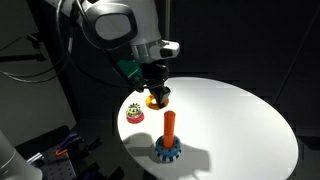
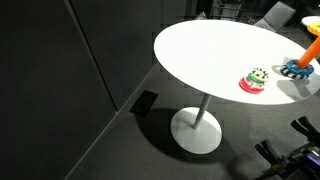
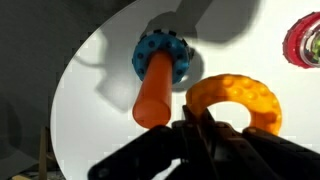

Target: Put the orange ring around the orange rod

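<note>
The orange ring, now held above the white round table, will be released by my gripper around the upper end of the orange rod (image 1: 168, 116) (image 3: 152, 108) on the blue base.
My gripper (image 1: 156, 96) is shut on the orange ring (image 1: 155, 100) and holds it in the air above the white round table (image 1: 230, 120). In the wrist view the ring (image 3: 240, 97) hangs from the gripper's fingers (image 3: 196, 122), just to the right of the orange rod (image 3: 153, 90). The rod (image 1: 170, 125) stands upright on its blue gear-shaped base (image 1: 168, 152) near the table's front edge, below and slightly right of the ring. In an exterior view only the rod (image 2: 312, 48), base and part of the ring show at the right edge; the gripper is out of that view.
A round red, green and yellow piece (image 1: 134, 112) lies on the table left of the rod; it also shows in an exterior view (image 2: 254, 80) and at the wrist view's right edge (image 3: 303, 40). The table edge (image 3: 75, 70) is close to the rod. Dark floor surrounds the table.
</note>
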Available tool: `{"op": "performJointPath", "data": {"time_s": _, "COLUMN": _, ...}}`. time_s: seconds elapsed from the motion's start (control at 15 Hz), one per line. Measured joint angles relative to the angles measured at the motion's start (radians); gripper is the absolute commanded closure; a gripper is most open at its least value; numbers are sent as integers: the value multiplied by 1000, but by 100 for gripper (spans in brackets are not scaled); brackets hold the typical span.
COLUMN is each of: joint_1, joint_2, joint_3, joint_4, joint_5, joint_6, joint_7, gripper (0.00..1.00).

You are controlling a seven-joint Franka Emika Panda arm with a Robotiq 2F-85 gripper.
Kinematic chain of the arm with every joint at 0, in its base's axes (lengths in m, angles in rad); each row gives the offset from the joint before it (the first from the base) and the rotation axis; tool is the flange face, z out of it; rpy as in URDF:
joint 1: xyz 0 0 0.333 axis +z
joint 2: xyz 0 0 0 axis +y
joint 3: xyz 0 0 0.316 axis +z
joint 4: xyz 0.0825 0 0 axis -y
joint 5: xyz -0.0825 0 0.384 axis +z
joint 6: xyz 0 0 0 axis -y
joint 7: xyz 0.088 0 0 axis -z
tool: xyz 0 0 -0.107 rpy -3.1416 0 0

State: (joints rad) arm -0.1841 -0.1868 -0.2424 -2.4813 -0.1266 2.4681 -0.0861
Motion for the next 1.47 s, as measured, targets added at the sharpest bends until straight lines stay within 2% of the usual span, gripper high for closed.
{"op": "performJointPath", "data": {"time_s": 0.6, "joint_1": -55, "joint_2": -29, "joint_3": -2, "joint_4": 27, "joint_5": -6, "joint_6": -9, "joint_7": 0, "gripper": 95}}
{"op": "performJointPath", "data": {"time_s": 1.47, "joint_1": -96, "joint_2": 18, "joint_3": -18, "joint_4": 30, "joint_5": -46, "joint_6": -9, "joint_7": 1, "gripper": 95}}
